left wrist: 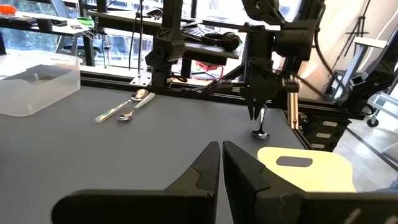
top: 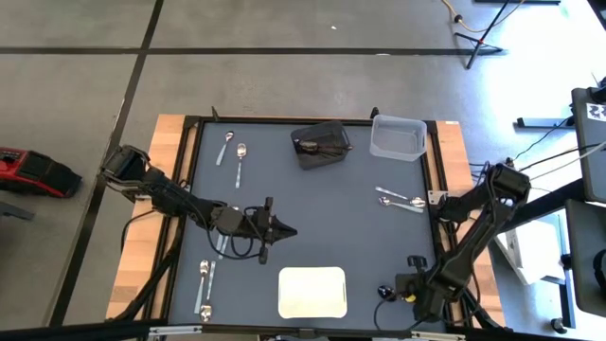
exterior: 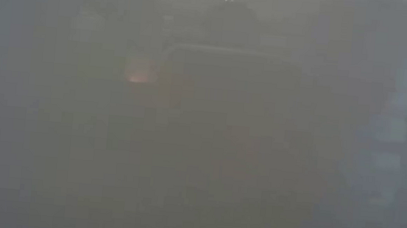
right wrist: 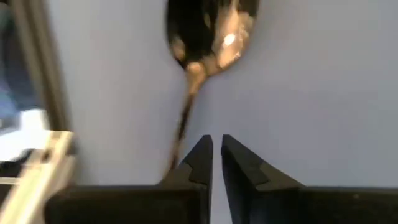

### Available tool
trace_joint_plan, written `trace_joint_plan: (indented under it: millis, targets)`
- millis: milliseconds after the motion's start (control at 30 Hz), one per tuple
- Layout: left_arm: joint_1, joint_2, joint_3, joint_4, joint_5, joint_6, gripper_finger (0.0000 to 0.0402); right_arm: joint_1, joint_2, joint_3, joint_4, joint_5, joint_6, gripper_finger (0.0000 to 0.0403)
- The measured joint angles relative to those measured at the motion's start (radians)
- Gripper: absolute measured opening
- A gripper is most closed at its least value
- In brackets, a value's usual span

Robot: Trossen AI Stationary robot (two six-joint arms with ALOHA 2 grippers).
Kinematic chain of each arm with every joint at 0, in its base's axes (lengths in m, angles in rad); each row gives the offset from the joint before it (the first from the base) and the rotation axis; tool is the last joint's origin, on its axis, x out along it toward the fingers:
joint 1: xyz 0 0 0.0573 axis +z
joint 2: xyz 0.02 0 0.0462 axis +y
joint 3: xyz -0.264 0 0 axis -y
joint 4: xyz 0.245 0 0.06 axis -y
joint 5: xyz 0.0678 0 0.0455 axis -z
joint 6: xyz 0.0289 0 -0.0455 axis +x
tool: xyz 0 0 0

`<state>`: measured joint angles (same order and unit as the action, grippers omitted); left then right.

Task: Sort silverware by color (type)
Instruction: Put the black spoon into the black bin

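Next, I open my right gripper's shut fingers, which the dark spoon's handle lies beside, and close them around the neck (right wrist: pixel 195 76) just below the bowl.
My right gripper (top: pixel 396 294) (right wrist: pixel 216 142) is at the table's near right corner, pointing down with its fingers shut. A dark spoon (right wrist: pixel 208 37) (left wrist: pixel 260 132) sits just beyond the fingertips, its bowl on the mat. My left gripper (top: pixel 284 230) (left wrist: pixel 221 149) hovers shut over the table's middle and holds nothing. Silver spoons lie far left (top: pixel 234 154), near left (top: pixel 204 284) and right (top: pixel 400 200) on the mat. The dark bin (top: pixel 333 156) holds dark utensils (top: pixel 311 145). My right gripper is shut beside the dark spoon's handle (right wrist: pixel 181 127), which runs from the bowl toward the fingers and disappears behind one fingertip (right wrist: pixel 198 155). It does not show in the gap between the fingers. Whether the gripper touches the handle, I cannot tell.
A clear bin (top: pixel 398 138) (left wrist: pixel 37 87) stands at the far right beside the dark bin. A white tray (top: pixel 312 291) (left wrist: pixel 311 168) lies near the table's near edge. The low view shows only grey haze. Bare mat lies between the bins and the tray.
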<state>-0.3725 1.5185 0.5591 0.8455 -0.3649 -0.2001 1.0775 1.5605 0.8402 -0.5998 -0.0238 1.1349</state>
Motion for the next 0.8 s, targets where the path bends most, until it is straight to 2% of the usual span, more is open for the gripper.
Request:
trace_joint_plan:
  millis: [267, 433, 633, 800]
  targets:
    - [0.011, 0.0, 0.0, 0.0, 0.0, 0.024, 0.0015, 0.003, -0.007, 0.0, 0.155, 0.003, 0.037, 0.0124]
    - [0.012, 0.0, 0.0, 0.0, 0.0, 0.021, 0.0015, 0.002, 0.039, 0.0, 0.093, -0.014, 0.036, 0.0159]
    - [0.011, 0.0, 0.0, 0.0, 0.0, 0.019, 0.0015, 0.002, 0.061, 0.002, 0.069, -0.003, 0.01, 0.0154]
    - [0.011, 0.0, 0.0, 0.0, 0.0, 0.019, 0.0015, 0.003, 0.063, 0.001, 0.072, 0.044, -0.053, 0.01]
